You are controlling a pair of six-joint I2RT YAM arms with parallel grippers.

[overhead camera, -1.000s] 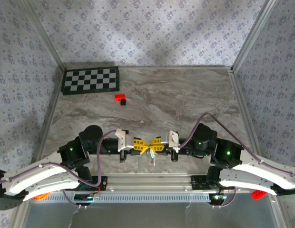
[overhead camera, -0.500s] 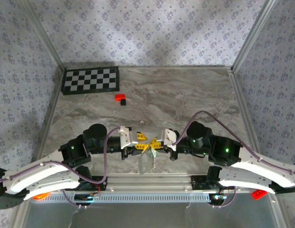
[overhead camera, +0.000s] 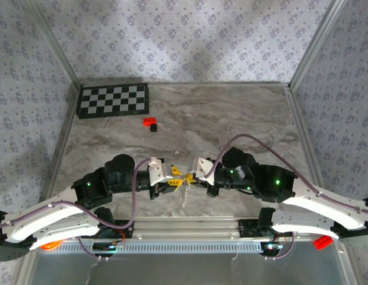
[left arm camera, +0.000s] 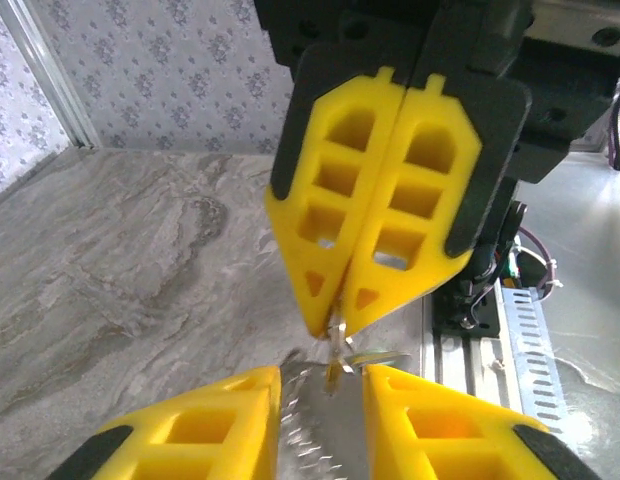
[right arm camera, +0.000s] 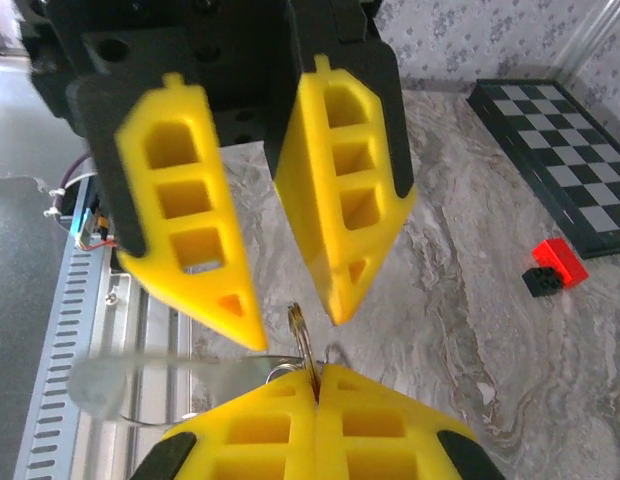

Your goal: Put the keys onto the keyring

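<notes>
I should move my left gripper closer and pinch the keyring deeper [left arm camera: 337, 347] before my right gripper opens, because only the keyring's free edge reaches my left gripper's open fingertips.
My two grippers meet tip to tip near the table's front edge. The right gripper [overhead camera: 190, 177] [right arm camera: 315, 372] is shut on the keyring [right arm camera: 302, 335], pinching a thin metal ring edge-on. In the left wrist view the right gripper [left arm camera: 330, 325] hangs that ring [left arm camera: 336, 345] just above my left fingers. The left gripper [overhead camera: 177, 178] [left arm camera: 322, 375] [right arm camera: 295, 328] is open, its tips either side of the ring without touching it. A blurred silvery piece, probably the key [right arm camera: 180, 372] [left arm camera: 320, 430], swings from the ring. From above, a pale strand [overhead camera: 183, 199] dangles below the tips.
A small red-and-black block [overhead camera: 151, 123] [right arm camera: 553, 265] lies mid-table, with a checkerboard [overhead camera: 113, 100] in the far left corner. An aluminium rail [overhead camera: 184, 225] runs along the near edge under the grippers. Patterned walls close in three sides.
The left gripper was shut against the right one and has opened. Both grippers shifted closer together and slightly away from the rail. The dangling piece now swings.
</notes>
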